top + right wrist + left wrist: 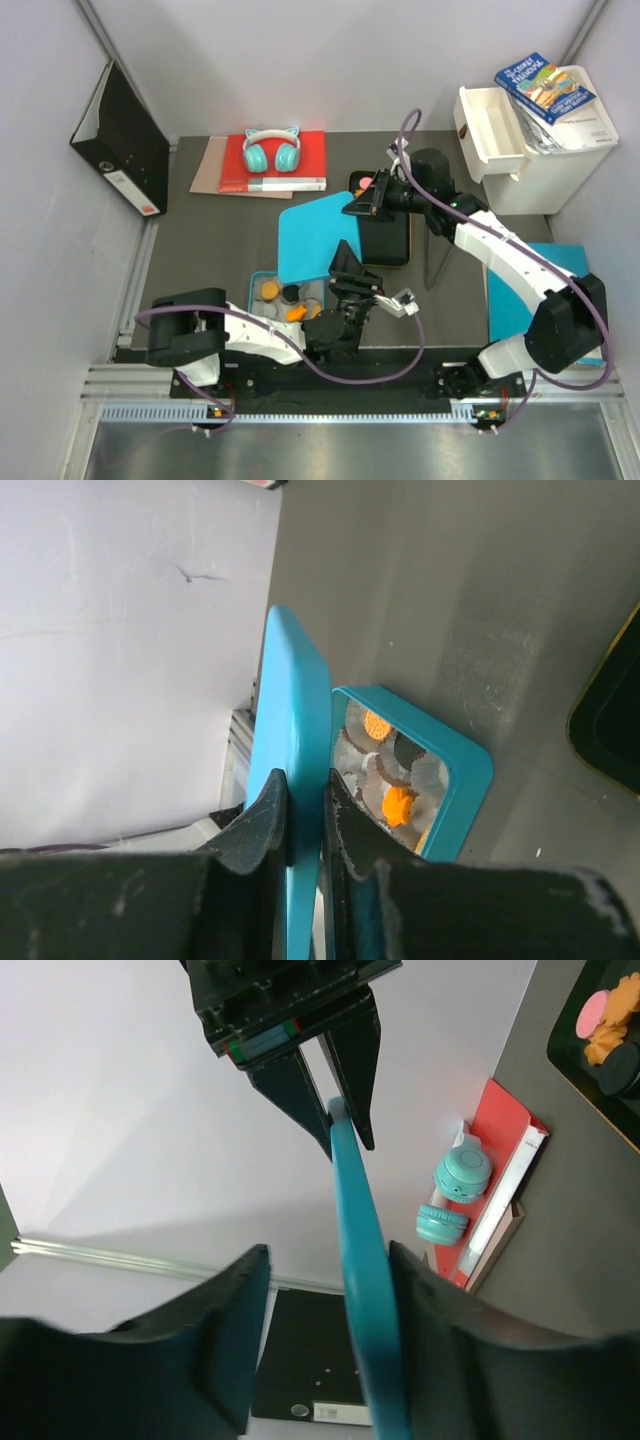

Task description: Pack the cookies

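Next, my right gripper lets go of the teal lid on top of the teal box (300, 309) (398, 800), covering the cookies in paper cups.
A teal lid (310, 235) hangs tilted over the mat between both arms. My right gripper (358, 205) is shut on its far edge (295, 700), both fingers pressed flat on it (305, 780). My left gripper (328, 1255) is open around the near edge (360, 1290); the lid leans on the right finger, with a gap to the left one. Below sits the teal box (470, 770), its paper cups holding orange and black cookies (397, 805) (270, 290). More cookies (605, 1025), pink, orange and black, lie on a black tray (385, 245).
Teal headphones (272, 150) rest on a red book at the back. A black binder (122, 140) leans against the left wall. A white bin (540, 140) with a blue book (545, 87) stands back right, and a teal sheet (520, 290) lies under the right arm.
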